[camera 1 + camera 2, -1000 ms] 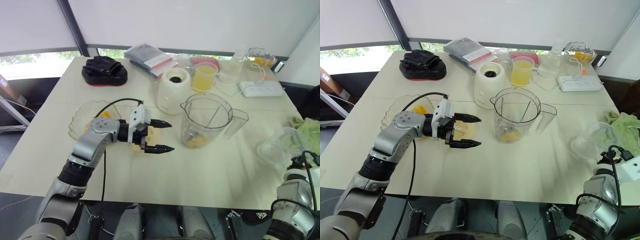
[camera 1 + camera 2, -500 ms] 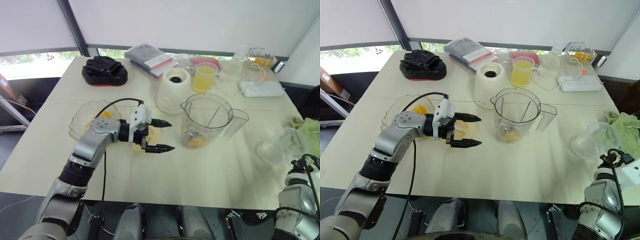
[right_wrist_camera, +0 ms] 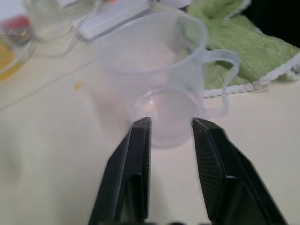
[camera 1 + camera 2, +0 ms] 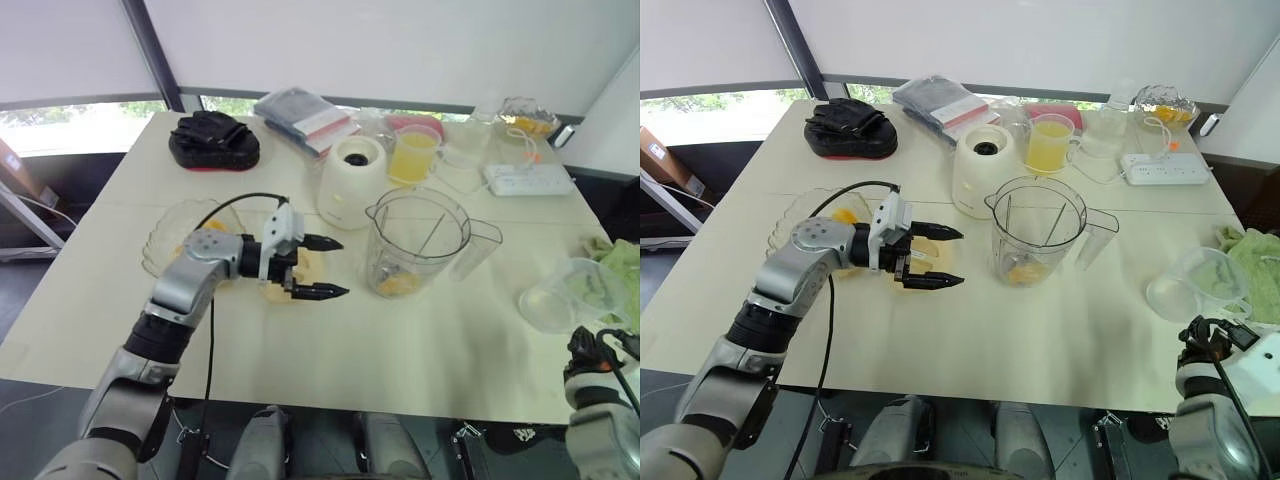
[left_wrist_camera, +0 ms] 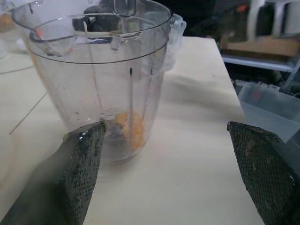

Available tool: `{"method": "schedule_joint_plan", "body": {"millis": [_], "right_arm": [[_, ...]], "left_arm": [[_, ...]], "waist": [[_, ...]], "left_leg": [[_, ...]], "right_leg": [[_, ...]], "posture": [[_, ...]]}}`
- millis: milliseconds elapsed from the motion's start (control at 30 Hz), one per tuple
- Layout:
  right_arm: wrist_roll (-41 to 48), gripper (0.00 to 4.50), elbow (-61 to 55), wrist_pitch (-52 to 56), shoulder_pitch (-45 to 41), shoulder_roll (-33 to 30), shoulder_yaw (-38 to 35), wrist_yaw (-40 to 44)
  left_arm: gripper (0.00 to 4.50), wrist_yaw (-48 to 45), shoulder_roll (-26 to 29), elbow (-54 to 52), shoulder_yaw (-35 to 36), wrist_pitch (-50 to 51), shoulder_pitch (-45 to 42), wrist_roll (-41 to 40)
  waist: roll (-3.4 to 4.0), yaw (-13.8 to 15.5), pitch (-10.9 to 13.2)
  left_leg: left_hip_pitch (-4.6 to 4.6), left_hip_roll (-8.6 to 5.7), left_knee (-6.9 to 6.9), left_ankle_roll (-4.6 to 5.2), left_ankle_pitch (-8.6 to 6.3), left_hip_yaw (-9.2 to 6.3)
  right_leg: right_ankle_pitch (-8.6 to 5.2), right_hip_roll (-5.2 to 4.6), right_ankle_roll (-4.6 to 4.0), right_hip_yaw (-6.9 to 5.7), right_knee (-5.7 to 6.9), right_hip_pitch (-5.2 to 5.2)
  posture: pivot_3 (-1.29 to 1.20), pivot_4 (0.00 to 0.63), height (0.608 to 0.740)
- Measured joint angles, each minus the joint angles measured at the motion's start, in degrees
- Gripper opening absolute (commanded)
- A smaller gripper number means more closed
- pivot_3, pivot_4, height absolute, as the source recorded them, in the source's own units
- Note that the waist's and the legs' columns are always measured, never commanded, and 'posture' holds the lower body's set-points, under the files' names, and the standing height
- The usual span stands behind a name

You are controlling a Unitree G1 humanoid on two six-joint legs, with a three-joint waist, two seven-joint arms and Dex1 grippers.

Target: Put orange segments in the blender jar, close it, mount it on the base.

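I should close my left gripper on the raised bar [image 4: 299,271] across the middle of the pale-yellow lid, because the blender jar is still uncovered.
The blender jar [image 4: 415,240] stands upright and uncovered at mid-table, with a few orange segments [image 4: 397,284] lying at its bottom; they also show through its wall [image 5: 130,130]. The cream-white base [image 4: 349,181] sits just behind it to the left. My left gripper [image 4: 333,267] hovers left of the jar, pointing at it, jaws wide open and empty, over a flat pale-yellow lid [image 4: 301,266]. My right gripper [image 3: 171,123] is near the table's front right corner, narrowly open with nothing between its fingers, facing a clear measuring cup [image 3: 154,70].
A scalloped glass bowl [image 4: 163,240] holding an orange piece lies left of my left arm. A cup of yellow juice [image 4: 412,156], black gloves [image 4: 213,141], packets [image 4: 303,113] and a power strip [image 4: 528,180] line the back. A green cloth [image 4: 616,262] lies at the right edge.
My right arm has drawn back a little toward the front right corner. The left gripper stays open in the same place beside the jar.
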Motion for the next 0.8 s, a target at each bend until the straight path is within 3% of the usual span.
{"method": "schedule_joint_plan", "body": {"millis": [167, 300, 400, 533, 800], "right_arm": [[12.7, 1.38, -11.6, 2.9, 10.4, -12.6, -3.0, 9.1], [19.0, 1.38, -14.5, 2.9, 12.4, -24.1, -4.2, 14.9], [24.0, 1.38, -14.5, 2.9, 8.3, -32.1, -3.0, 15.3], [26.8, 1.38, -14.6, 3.2, -0.7, -37.2, 3.0, 12.9], [23.5, 1.38, -12.8, 5.4, -12.1, -39.6, 15.2, 11.2]], "left_arm": [[4.32, -1.8, 0.6, 3.6, -0.4, -0.3, -2.6, 1.4], [4.32, -4.1, 2.4, 8.5, -0.5, -2.5, -6.8, 3.4], [4.32, -7.1, 4.3, 14.3, -1.0, -5.4, -10.7, 5.5], [4.32, -11.7, 6.1, 22.9, -2.0, -9.2, -15.5, 8.3], [4.32, -19.4, 5.1, 46.3, -6.1, -24.1, -25.0, 17.5]], "waist": [[-0.19, -0.1, 0.1], [-0.46, -0.1, 0.2], [-0.72, 0.0, 0.4], [-0.79, 0.2, 0.4], [-0.87, 0.6, 0.4]], "left_leg": [[0.00, 0.00, 0.01, 0.00, 0.00, -0.03], [0.02, -0.01, 0.06, 0.00, 0.00, -0.02], [0.00, -0.02, 0.07, 0.00, 0.00, -0.03], [-0.11, -0.03, 0.04, 0.00, 0.00, -0.05], [-0.38, -0.09, 0.07, 0.05, -0.03, -0.02]], "right_leg": [[-0.01, 0.10, -0.03, -0.03, 0.00, 0.00], [0.01, 0.11, -0.06, -0.04, -0.01, 0.01], [0.02, 0.11, -0.08, -0.05, -0.03, 0.02], [0.00, 0.10, -0.08, -0.10, -0.13, -0.03], [0.02, 0.06, -0.04, -0.21, -0.50, 0.00]], "posture": [[0.00, 0.150, 0.740], [0.00, 0.150, 0.740], [0.00, 0.150, 0.740], [0.00, 0.150, 0.740], [0.00, 0.150, 0.740]]}}
